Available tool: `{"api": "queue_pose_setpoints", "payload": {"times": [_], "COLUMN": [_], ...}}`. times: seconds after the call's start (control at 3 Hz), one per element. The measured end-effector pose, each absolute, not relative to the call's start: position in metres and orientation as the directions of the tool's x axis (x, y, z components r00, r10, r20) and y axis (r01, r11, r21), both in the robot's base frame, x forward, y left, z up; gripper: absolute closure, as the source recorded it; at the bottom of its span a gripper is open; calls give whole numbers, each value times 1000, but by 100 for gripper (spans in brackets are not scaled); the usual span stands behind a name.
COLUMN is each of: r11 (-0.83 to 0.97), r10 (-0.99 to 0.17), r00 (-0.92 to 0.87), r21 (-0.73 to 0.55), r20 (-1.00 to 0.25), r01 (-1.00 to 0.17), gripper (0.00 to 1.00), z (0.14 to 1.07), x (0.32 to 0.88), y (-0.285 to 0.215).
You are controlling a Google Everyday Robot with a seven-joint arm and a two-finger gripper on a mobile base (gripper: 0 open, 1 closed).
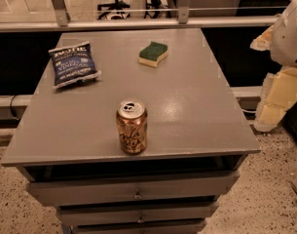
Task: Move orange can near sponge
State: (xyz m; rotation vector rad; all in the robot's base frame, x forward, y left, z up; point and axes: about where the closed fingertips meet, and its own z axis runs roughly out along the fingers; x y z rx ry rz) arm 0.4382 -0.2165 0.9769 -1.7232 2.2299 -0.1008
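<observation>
The robot's gripper will next move to the middle of the orange can's body [132, 131], under the can's silver top, and close there.
The orange can [131, 126] stands upright near the front edge of the grey table [196, 106], its silver pull-tab top facing up. The sponge [153, 53], dark green on top with a pale yellow base, lies flat toward the back of the table, well apart from the can. My gripper [277, 101] hangs at the right edge of the view, off the table's right side and below the white arm [289, 30]. It holds nothing and is far from both the can and the sponge.
A blue chip bag [73, 64] lies at the table's back left. The table has drawers [133, 191] below its front edge. A metal rail [138, 23] runs behind the table. Speckled floor lies to the right.
</observation>
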Motion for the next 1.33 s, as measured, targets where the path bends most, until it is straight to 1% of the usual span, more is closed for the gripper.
{"api": "queue_pose_setpoints", "payload": {"times": [0.33,0.67,1.0,1.33], "r11": [270,279,278,249], "r10": [-953,-935,-887,-800], "r00": [-221,-212,-189,-148], "r21": [-248,-222,-161,-97], "r20": [-207,-284,-421,-581], "r01": [-930,-934,-947,-964], "gripper": [0,0,0,0], "z": [977,972,959,943], "x": [438,442,447,452], "y": [-216,-202,-165,-119]}}
